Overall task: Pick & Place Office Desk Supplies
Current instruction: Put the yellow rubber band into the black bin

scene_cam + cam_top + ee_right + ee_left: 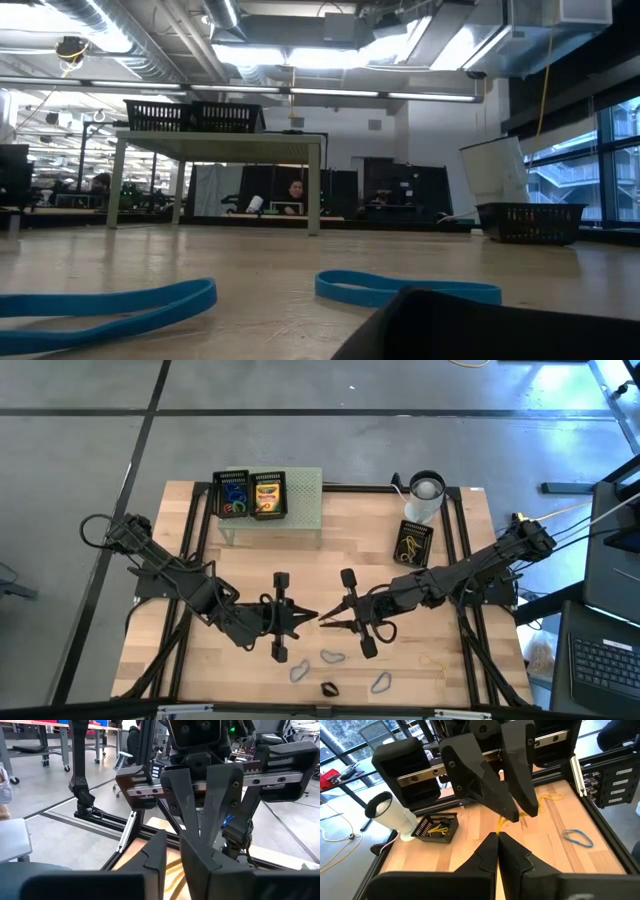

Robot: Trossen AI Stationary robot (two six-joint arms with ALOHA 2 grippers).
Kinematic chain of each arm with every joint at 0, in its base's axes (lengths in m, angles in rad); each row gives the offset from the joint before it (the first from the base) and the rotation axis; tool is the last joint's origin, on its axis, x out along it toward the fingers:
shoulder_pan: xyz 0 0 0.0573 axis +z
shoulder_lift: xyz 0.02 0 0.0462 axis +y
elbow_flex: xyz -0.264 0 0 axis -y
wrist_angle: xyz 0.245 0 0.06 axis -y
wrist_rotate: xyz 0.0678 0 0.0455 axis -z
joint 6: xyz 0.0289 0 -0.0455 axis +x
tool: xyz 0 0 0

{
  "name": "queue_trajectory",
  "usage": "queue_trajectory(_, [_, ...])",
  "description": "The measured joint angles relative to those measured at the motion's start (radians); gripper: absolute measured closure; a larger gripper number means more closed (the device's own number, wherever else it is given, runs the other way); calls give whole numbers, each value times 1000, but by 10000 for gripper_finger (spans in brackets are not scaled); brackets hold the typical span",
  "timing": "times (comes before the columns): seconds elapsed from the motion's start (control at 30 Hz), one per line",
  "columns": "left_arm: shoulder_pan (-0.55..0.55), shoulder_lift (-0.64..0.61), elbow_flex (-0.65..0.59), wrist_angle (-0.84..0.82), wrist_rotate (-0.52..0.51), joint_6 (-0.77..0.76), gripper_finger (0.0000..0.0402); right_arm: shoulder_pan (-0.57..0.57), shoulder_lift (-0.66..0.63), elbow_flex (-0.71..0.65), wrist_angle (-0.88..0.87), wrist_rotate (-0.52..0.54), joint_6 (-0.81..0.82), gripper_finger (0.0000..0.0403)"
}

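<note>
My right gripper lies at a slant across the yellow rubber band in my left gripper. It should open, straighten and pinch the rubber band's loose end (173, 876).
In the high view my two grippers meet tip to tip over the table's middle: left gripper (303, 618), right gripper (328, 622). A thin yellow rubber band (504, 824) runs between their tips. The left is shut on it; the right is part open. In the left wrist view my left gripper (497, 839) is at the bottom and the right gripper (522, 815) faces it. Blue loops (333, 656) (302, 672) (380, 682) and a black clip (328, 688) lie flat near the near edge. Another rubber band (435, 660) lies to their right. My left gripper pinches one end of the yellow rubber band (498, 832) between its fingertips, coming level from the table's left. The band is lifted clear of the table. My right gripper has the band's other end (521, 814) between its two fingertips, coming from the right and slanting slightly down.
The pale green stand (300, 510) at the far edge carries two black baskets, one with coloured loops (233, 495) and one with a crayon box (267, 495). A white cup (425, 495) and a black basket of yellow bands (413, 542) sit far right. Bare wood lies near left.
</note>
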Motion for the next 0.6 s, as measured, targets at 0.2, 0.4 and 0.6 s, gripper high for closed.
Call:
queue_trajectory(0.2, [-4,0,0,-1,0,0,399,0,0,0,-20,46,75,301])
queue_trajectory(0.4, [-8,1,-1,-12,-5,0,399,0,0,0,-85,95,156,262])
queue_trajectory(0.6, [-8,1,-1,-15,-5,0,399,0,0,-1,-137,98,253,240])
